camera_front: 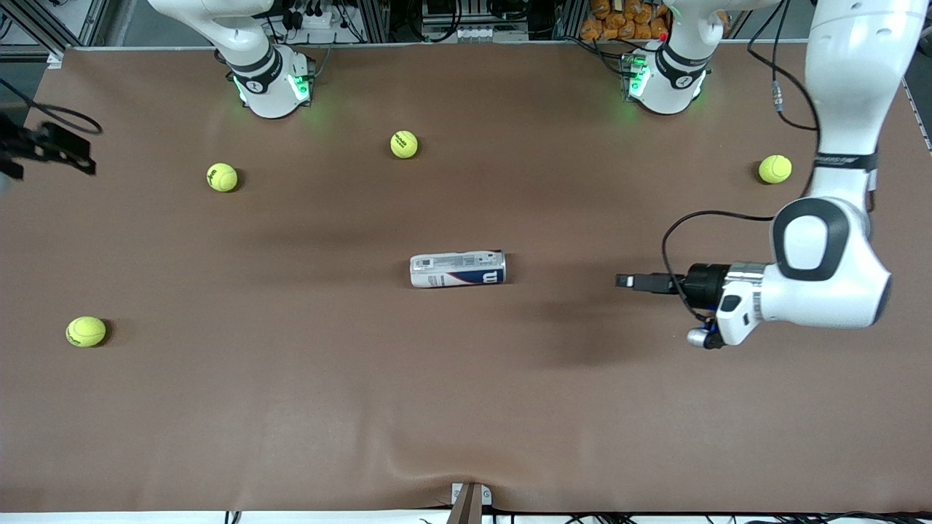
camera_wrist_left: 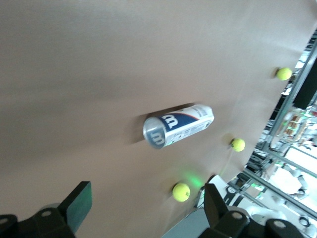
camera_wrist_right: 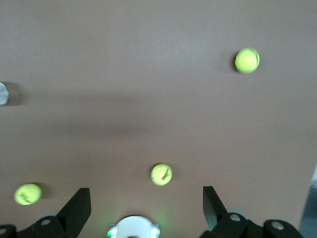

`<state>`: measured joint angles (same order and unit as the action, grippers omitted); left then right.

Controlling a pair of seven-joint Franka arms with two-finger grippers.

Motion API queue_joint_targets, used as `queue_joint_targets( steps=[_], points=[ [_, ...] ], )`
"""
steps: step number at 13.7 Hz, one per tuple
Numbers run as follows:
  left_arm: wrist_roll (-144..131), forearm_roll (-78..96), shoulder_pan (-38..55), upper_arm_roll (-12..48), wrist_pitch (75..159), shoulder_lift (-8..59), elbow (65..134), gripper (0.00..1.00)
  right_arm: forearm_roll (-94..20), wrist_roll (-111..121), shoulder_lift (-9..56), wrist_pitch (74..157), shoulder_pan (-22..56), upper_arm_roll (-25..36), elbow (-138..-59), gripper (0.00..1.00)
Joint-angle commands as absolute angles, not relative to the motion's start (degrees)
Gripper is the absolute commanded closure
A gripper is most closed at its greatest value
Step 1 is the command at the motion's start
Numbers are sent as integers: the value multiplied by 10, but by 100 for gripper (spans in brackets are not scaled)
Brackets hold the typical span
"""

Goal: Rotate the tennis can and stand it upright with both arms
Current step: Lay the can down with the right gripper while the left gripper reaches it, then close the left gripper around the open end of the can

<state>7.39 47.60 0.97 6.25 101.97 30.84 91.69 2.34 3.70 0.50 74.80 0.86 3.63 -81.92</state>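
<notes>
My left gripper needs to grip the tennis can's silver rim (camera_front: 503, 266) (camera_wrist_left: 164, 143) at its upper side, with one finger inside the can's open end and the other outside.
The tennis can (camera_front: 457, 269) lies on its side at the middle of the brown table (camera_front: 466, 407). Its label is white and dark blue with a white "m", and its silver-rimmed end points toward the left arm's end of the table. My left gripper (camera_front: 628, 282) hovers over the table beside that end, aimed at the can with a gap between them. In the left wrist view the can (camera_wrist_left: 178, 126) lies well clear of the open, empty left gripper (camera_wrist_left: 147, 208). My right gripper (camera_front: 69, 149) hangs over the table's edge at the right arm's end. The right gripper (camera_wrist_right: 146, 208) is open and empty, and only the can's end (camera_wrist_right: 2, 93) shows.
Several yellow-green tennis balls lie scattered: one (camera_front: 404, 144) between the arm bases, one (camera_front: 222, 177) and one (camera_front: 86, 331) toward the right arm's end, one (camera_front: 775, 169) beside the left arm. A mount (camera_front: 470, 502) sticks up at the table edge nearest the front camera.
</notes>
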Motion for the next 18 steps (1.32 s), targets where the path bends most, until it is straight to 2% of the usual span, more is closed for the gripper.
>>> queue_joint_targets(
  steps=[1,4,7,9,12,14,18],
  points=[
    [126,553,39,62,1083,305,963,0,-17,-45,-34,739,-4,30,-849,0],
    [176,600,67,62,1141,344,970,0,-18,-58,-74,788,-5,26,-903,0],
    [233,690,98,62,1175,379,971,0,-25,-75,-65,791,-16,26,-902,0],
    [236,707,105,62,1177,383,979,0,-61,-119,-54,788,-27,27,-894,0],
    [247,758,126,61,1193,383,1004,0,-56,-114,-54,789,-22,27,-891,0],
    [277,813,154,62,1249,383,1030,0,-31,-113,-54,788,-6,26,-891,0],
    [303,889,176,68,1286,377,1061,0,11,-112,-52,788,19,27,-889,0]
  ],
)
